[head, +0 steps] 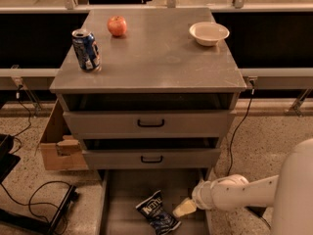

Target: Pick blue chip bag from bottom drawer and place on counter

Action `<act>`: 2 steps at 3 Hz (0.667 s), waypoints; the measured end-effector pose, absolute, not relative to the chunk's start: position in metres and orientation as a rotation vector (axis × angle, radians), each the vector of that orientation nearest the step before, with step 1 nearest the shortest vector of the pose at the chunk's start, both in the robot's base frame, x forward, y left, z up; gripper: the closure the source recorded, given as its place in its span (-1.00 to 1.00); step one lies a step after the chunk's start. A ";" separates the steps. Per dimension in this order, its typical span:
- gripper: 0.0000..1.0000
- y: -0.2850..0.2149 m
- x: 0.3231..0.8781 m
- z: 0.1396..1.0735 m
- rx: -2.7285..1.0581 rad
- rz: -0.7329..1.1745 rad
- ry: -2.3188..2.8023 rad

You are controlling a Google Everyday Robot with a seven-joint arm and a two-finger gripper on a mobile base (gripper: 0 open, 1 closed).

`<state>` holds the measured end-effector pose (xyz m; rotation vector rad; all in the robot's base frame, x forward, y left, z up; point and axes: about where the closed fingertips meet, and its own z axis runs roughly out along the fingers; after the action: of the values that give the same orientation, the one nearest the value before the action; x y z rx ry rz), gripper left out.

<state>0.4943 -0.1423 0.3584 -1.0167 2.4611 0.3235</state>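
Note:
The blue chip bag is in the open bottom drawer. Next, my gripper closes on the middle of the blue chip bag [159,213], halfway between its two ends.
The blue chip bag [156,212] lies crumpled on the floor of the open bottom drawer [122,195], near its front middle. My gripper [183,208] reaches in from the right on a white arm and sits low in the drawer, just to the right of the bag, a small gap from it. The counter [161,58] is the grey top of the cabinet above.
On the counter stand a blue soda can [86,50] at the left, a red apple [117,25] at the back and a white bowl [209,33] at the back right. The two upper drawers [150,124] are shut. A cardboard box [56,148] and cables lie on the floor to the left.

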 end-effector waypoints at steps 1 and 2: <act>-1.00 -0.118 0.495 0.298 -0.938 0.427 2.452; -1.00 -0.085 0.499 0.238 -0.860 0.530 2.438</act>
<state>0.4988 -0.0854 0.2377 -0.8605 2.4376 0.5303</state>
